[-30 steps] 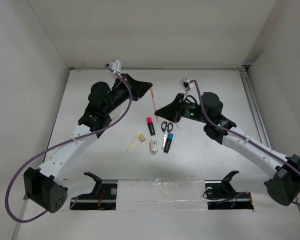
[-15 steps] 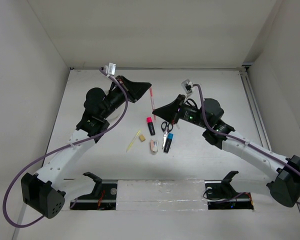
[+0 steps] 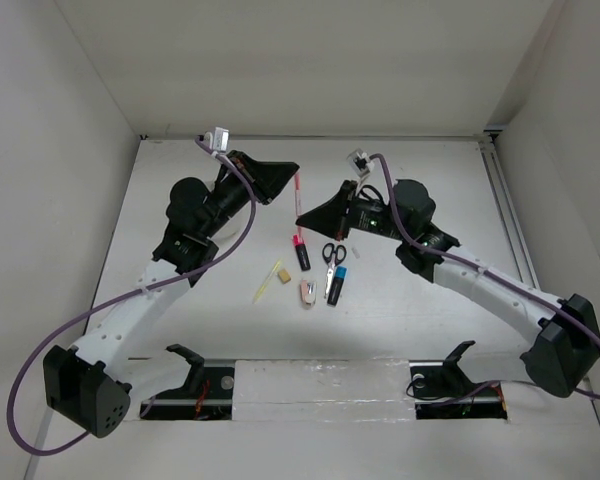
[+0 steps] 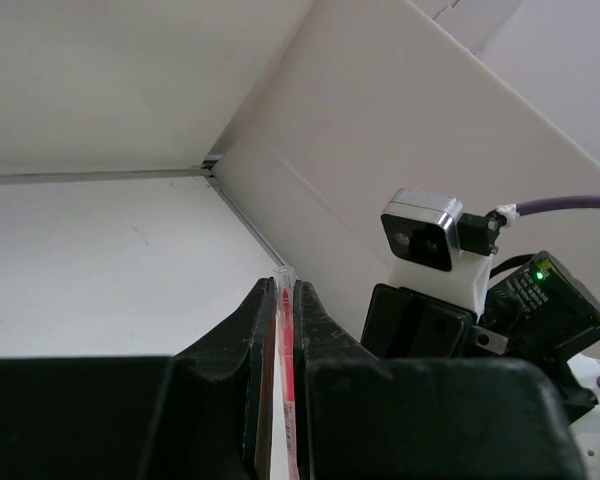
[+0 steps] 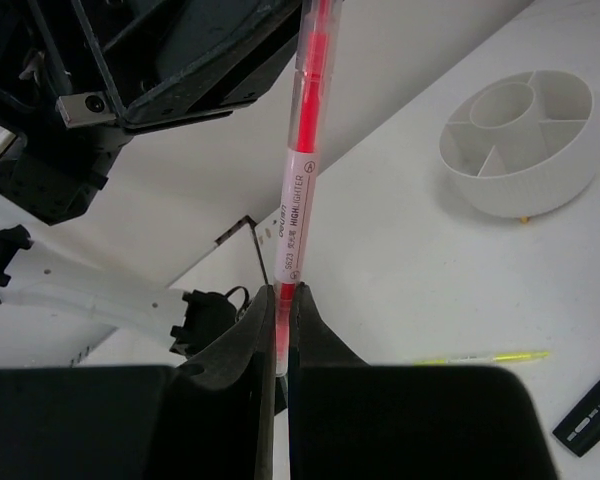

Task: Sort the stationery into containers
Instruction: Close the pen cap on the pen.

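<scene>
The pink pen is held only by its upper end in my left gripper, so that gripper should open and take the pink pen's middle (image 3: pixel 298 198) while my right gripper keeps hold of the lower part.
The pink pen (image 3: pixel 298 188) hangs in the air between both grippers. My left gripper (image 3: pixel 291 172) is shut on its upper end, seen between the jaws in the left wrist view (image 4: pixel 284 340). My right gripper (image 3: pixel 302 219) is shut on its lower end (image 5: pixel 302 170). The white round tray (image 5: pixel 520 140) shows in the right wrist view; the top view shows only part of it, behind the left arm. On the table lie the pink-capped highlighter (image 3: pixel 301 252), scissors (image 3: pixel 333 255), blue-capped highlighter (image 3: pixel 336 284), white-pink piece (image 3: pixel 307 291), tan eraser (image 3: pixel 283 273) and yellow stick (image 3: pixel 265 286).
White walls close the table on the left, back and right. A metal rail (image 3: pixel 510 215) runs along the right edge. Two black stands (image 3: pixel 187 358) (image 3: pixel 458 356) sit at the near edge by the arm bases.
My right gripper has moved a little left, still shut on the pen's lower end. My left gripper has kept hold of the pen and barely moved.
</scene>
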`<move>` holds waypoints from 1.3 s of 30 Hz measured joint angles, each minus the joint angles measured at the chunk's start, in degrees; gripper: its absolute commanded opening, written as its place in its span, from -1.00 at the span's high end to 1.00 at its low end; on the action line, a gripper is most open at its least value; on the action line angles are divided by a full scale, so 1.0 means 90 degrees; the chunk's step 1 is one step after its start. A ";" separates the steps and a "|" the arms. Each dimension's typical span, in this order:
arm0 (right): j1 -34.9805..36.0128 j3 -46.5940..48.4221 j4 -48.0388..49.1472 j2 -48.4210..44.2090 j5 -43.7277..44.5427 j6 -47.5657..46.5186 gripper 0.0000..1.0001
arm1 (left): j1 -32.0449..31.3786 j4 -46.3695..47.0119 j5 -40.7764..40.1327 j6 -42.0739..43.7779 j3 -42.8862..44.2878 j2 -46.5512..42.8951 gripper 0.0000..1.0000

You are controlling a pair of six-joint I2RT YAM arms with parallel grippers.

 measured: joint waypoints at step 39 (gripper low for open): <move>-0.0165 0.0811 -0.0019 0.0185 -0.0833 -0.1005 1.00 | -0.0141 -0.1785 -0.0311 0.0580 0.1333 0.0172 -1.00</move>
